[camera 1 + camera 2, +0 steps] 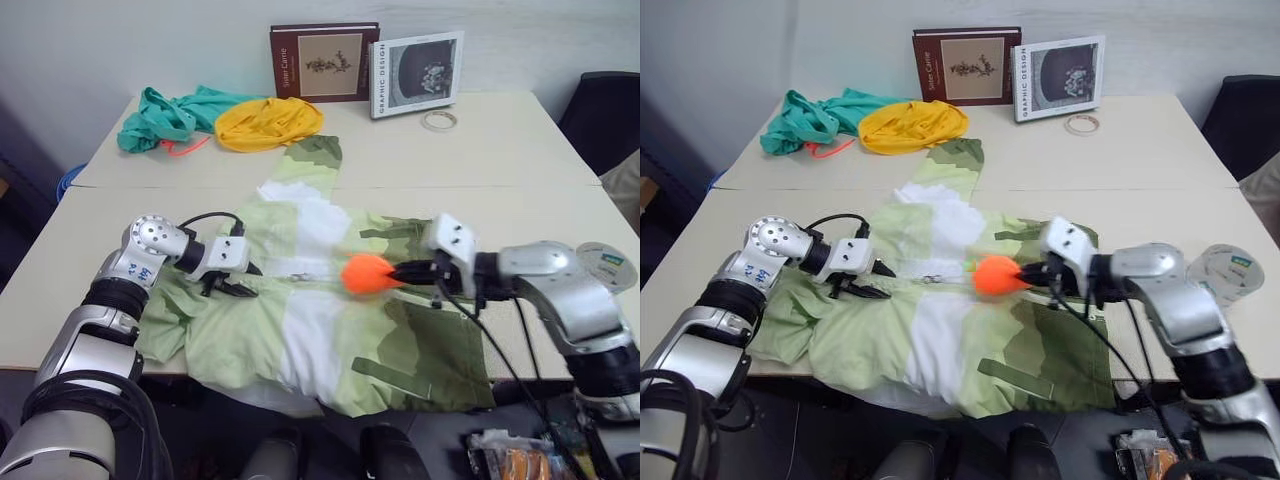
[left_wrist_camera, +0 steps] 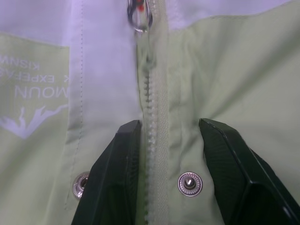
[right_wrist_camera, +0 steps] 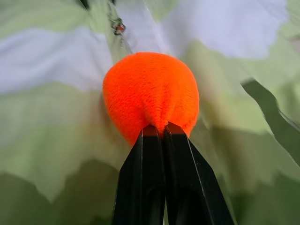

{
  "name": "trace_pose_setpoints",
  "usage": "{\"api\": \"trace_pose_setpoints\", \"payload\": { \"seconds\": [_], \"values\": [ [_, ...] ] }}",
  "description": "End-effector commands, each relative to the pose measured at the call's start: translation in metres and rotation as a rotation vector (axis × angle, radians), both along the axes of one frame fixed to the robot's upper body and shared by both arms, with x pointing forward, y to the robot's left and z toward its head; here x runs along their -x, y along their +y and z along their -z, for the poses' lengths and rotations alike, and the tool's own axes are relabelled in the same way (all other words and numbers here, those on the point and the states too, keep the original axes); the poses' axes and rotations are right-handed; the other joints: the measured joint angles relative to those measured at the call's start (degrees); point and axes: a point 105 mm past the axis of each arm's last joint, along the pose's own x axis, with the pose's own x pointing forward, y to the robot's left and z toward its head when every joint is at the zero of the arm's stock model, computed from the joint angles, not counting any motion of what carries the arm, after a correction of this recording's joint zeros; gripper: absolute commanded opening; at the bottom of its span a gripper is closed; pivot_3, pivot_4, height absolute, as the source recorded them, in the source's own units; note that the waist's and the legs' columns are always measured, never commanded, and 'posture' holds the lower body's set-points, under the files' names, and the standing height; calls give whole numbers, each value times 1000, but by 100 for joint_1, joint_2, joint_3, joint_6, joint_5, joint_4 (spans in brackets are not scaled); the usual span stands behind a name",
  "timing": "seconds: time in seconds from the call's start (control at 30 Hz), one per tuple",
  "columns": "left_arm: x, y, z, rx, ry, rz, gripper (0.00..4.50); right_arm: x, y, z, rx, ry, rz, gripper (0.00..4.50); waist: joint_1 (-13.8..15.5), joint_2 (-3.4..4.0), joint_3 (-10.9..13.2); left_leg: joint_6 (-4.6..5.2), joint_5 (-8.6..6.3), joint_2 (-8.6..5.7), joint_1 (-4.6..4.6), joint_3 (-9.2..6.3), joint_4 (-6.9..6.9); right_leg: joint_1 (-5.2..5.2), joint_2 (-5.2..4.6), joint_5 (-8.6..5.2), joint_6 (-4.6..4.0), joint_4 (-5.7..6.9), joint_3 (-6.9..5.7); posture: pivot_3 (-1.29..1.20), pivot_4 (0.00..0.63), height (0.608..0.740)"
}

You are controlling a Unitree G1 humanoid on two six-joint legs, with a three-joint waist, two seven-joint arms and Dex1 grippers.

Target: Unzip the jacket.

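Observation:
Next, I release the orange piece at the olive hem of the jacket's far half [image 1: 484,245] with my right gripper. The orange piece is just above the jacket's middle.
The jacket [image 1: 320,330], in pale green, white and olive bands, lies spread flat on the near table. My left gripper [image 1: 232,290] rests on its left half. The black fingers [image 2: 117,164] have closed in on the zipper strip [image 2: 157,140], one on each side, beside a snap button [image 2: 190,183]. The zipper slider [image 2: 140,18] sits further along the teeth. My right gripper [image 1: 405,272] is shut on the orange piece [image 1: 367,273], a fuzzy ball held just above the jacket's middle; the fingertips [image 3: 154,136] pinch its near edge.
At the back of the far table lie a teal garment [image 1: 170,117] and a yellow garment [image 1: 268,122]. Two books [image 1: 323,62] lean on the wall, with a tape ring [image 1: 440,120] beside them. A black chair [image 1: 605,115] stands at the right.

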Motion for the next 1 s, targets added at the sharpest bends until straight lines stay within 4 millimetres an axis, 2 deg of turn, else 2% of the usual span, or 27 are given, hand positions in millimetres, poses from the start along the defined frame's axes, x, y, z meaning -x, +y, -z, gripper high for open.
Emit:
{"api": "trace_pose_setpoints", "payload": {
  "seconds": [0.03, 0.13, 0.23, 0.33, 0.43, 0.47, 0.67, 0.73, 0.8, 0.87, 0.9, 0.93, 1.0],
  "values": [
    [12, 39, 36, -161, 106, -112, 2086, 3, -57, -26, 13, -70, 168, 0, -5, 0, 0, 1, 0, 1, 1, 0, -1, 1, 0, 0, 0, -1, 1, 0, 150, 740],
    [15, 44, 38, -162, 107, -116, 2086, 21, -144, -35, 65, -87, 451, 0, -11, 8, -5, 7, -4, 8, 6, 3, -15, 5, -3, 0, 0, -10, 5, 0, 150, 740],
    [17, 47, 39, -161, 107, -119, 2086, 40, -192, -45, 73, -114, 619, 0, -39, 9, -6, 23, -5, 8, 53, 34, -81, 20, -3, 0, 0, -24, 30, 0, 150, 740],
    [18, 49, 40, -161, 106, -123, 2086, 53, -226, -48, 76, -142, 748, 0, -124, 16, -10, 29, -9, 30, 102, 53, -124, 57, 14, -4, 7, -68, 54, 0, 150, 740],
    [18, 49, 40, -161, 104, -125, 2086, 52, -239, -50, 62, -189, 813, 0, -169, 24, -15, 28, -8, 38, 165, 69, -172, 103, 15, -7, 12, -94, 66, 0, 150, 740],
    [19, 49, 40, -161, 105, -122, 2086, 49, -234, -51, 47, -202, 794, 0, -171, 26, -16, 28, -8, 40, 172, 75, -178, 108, 15, -11, 20, -101, 69, 0, 150, 740],
    [14, 37, 29, -97, 106, -108, 2086, 13, -156, -47, -60, -186, 520, 0, -170, 37, -22, 13, -10, 52, 173, 80, -173, 108, 23, -16, 28, -102, 74, 0, 150, 740],
    [10, 23, 14, 17, 142, -122, 2086, 5, -128, -47, -95, -169, 418, 0, -162, 43, -25, 0, -4, 53, 165, 80, -168, 98, 24, -16, 28, -94, 74, 0, 150, 740],
    [9, 10, -5, 142, 195, -130, 2086, -2, -109, -45, -104, -142, 352, 0, -138, 37, -20, -12, 2, 52, 150, 78, -164, 86, 24, -16, 27, -90, 72, 0, 150, 740],
    [9, 2, -27, 246, 235, -130, 2424, -4, -99, -40, -75, -94, 300, 451, -126, 22, -11, -12, 1, 51, 94, 64, -139, 43, 24, -16, 27, -75, 65, 0, 150, 740],
    [13, 0, -47, 329, 280, -130, 2559, -2, -96, -39, -53, -71, 271, 629, -121, 14, -6, -12, -5, 49, 48, 61, -110, 4, 25, -15, 26, -50, 65, 0, 150, 740],
    [17, -2, -61, 383, 315, -125, 2902, -1, -94, -39, -39, -55, 253, 985, -118, 1, 1, -9, -14, 45, -22, 48, -65, -50, 24, -15, 25, -21, 60, 0, 150, 740],
    [32, 2, -93, 468, 363, -112, 3492, 4, -96, -44, -22, -25, 228, 1647, -142, -12, 11, -1, -24, 32, -103, 36, -15, -116, 17, -14, 24, 3, 62, 0, 150, 740]
  ]
}}
